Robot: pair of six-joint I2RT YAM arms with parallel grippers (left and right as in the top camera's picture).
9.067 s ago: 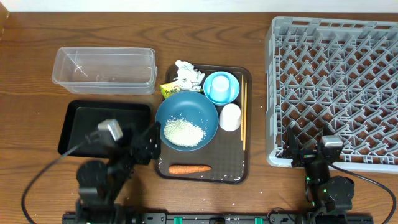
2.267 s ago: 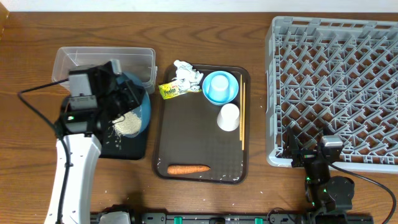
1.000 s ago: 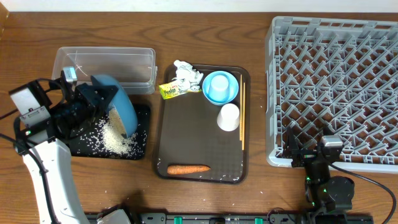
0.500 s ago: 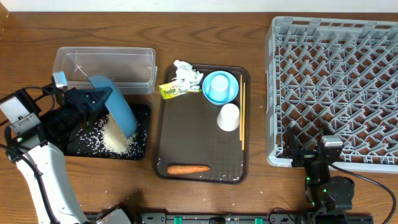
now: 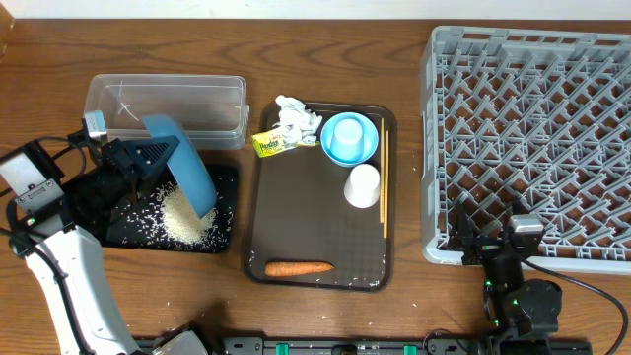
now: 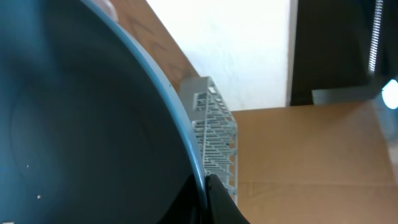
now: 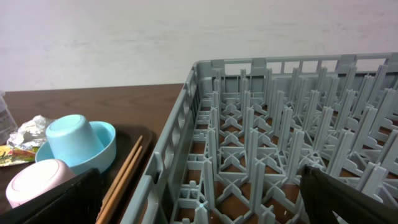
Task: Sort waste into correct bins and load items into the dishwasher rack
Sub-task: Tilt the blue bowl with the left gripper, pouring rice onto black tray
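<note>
Next, my left gripper lets go of the blue bowl on the brown tray point(image 5: 300, 194), between the carrot and the crumpled paper.
My left gripper point(image 5: 146, 158) is shut on the rim of the blue bowl point(image 5: 185, 176), which stands tipped on edge over the black tray point(image 5: 225, 176). Loose rice point(image 5: 184, 223) lies heaped in that tray. In the left wrist view the bowl point(image 6: 81, 124) fills the left half of the frame, its rim pinched between my fingertips point(image 6: 214, 193). My right gripper point(image 5: 488, 237) rests open at the rack's point(image 5: 532, 138) front-left corner. The carrot point(image 5: 301, 267), crumpled paper point(image 5: 298, 118), wrapper point(image 5: 271, 143), light blue cup point(image 5: 350, 138), white cup point(image 5: 364, 184) and chopsticks point(image 5: 385, 187) lie on the brown tray point(image 5: 315, 227).
The clear tub point(image 5: 168, 108) stands just behind the black tray, close to the tilted bowl. Rice grains lie scattered around the heap in the black tray. The right wrist view shows the rack's wall point(image 7: 180, 124) beside the chopsticks point(image 7: 124, 177).
Over the last second the left arm drew back to the left and the bowl tipped steeper. More rice now lies in the black tray. The right arm has not moved.
</note>
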